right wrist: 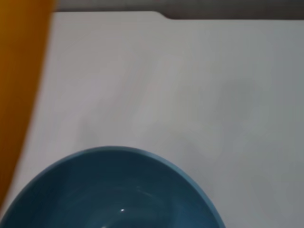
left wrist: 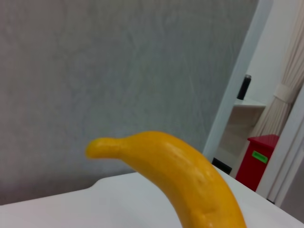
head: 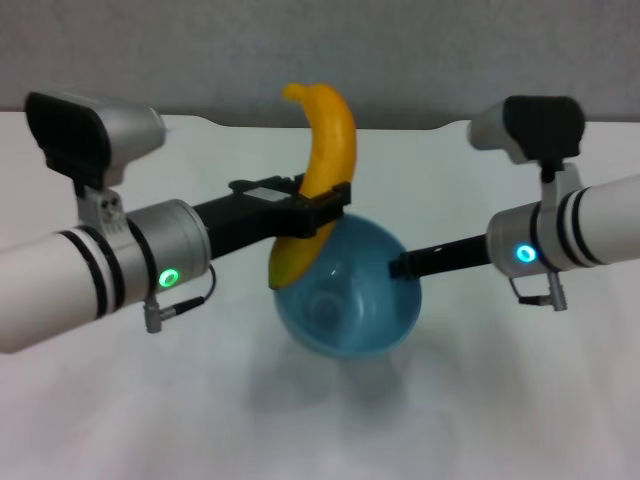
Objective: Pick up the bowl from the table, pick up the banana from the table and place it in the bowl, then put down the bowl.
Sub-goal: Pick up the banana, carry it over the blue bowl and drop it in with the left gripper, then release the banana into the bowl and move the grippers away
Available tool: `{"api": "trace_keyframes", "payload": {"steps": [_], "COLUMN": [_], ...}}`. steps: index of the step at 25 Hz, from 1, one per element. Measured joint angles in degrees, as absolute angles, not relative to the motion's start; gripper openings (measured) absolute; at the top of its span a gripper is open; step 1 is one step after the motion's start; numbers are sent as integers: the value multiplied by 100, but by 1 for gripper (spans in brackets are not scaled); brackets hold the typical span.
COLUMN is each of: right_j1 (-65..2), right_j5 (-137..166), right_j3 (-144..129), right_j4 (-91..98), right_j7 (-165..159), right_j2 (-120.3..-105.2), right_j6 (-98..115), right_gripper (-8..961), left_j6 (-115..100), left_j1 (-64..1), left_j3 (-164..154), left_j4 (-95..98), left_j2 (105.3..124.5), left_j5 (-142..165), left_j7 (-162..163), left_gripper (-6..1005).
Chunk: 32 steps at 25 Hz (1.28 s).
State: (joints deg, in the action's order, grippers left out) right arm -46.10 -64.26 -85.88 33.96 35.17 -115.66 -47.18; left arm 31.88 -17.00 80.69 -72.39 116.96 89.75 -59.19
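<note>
The banana, now nearly upright in mid-air, will be let go by my left gripper inside the light-blue bowl [head: 371, 277], near my right gripper, resting against the bowl's far rim.
The yellow-orange banana [head: 322, 160] stands nearly upright in mid-air, stem end up, with my left gripper [head: 322, 212] shut on its lower middle. Its lower end dips at the rim of the light-blue bowl [head: 345, 300], which hangs tilted above the white table [head: 480, 400], its opening toward me. My right gripper [head: 402, 266] is shut on the bowl's right rim. The left wrist view shows the banana [left wrist: 175, 175] close up against a grey wall. In the right wrist view the bowl [right wrist: 109, 190] fills the lower part, with the banana [right wrist: 19, 95] along one side.
The table's far edge has a shallow notch [head: 320, 125] behind the banana. A grey wall [head: 400, 50] stands behind it. Off the table, a red bin [left wrist: 259, 159] and a white shelf [left wrist: 247, 107] with a dark bottle show in the left wrist view.
</note>
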Motion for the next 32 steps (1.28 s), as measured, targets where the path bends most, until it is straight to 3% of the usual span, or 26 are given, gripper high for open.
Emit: {"api": "trace_keyframes", "payload": {"steps": [25,28,32], "right_j1": [-4784,-4769,-4801], "right_j5": [-6680,-6636,-6614], "right_j3": [-8922,-8921,-8921], "right_j4": [3216,3159,2976], "right_j7": [3430,3376,3371], "right_j2": [-11563,-11542,-11526], "right_j6": [-4736,-4756,-4765], "right_gripper": [22,22,22], "left_j6": [2991,3018,3022], "left_j1": [-2093,-2094,-2086], "left_j3": [7569,7584,7688], "left_j4": [-6175,-6159,-6184], "left_j2": [11687,11677,11662], "left_j5": [7468,7324,7308], "left_j7": [-6680,-6863,-6983], "left_gripper": [499,738,847]}}
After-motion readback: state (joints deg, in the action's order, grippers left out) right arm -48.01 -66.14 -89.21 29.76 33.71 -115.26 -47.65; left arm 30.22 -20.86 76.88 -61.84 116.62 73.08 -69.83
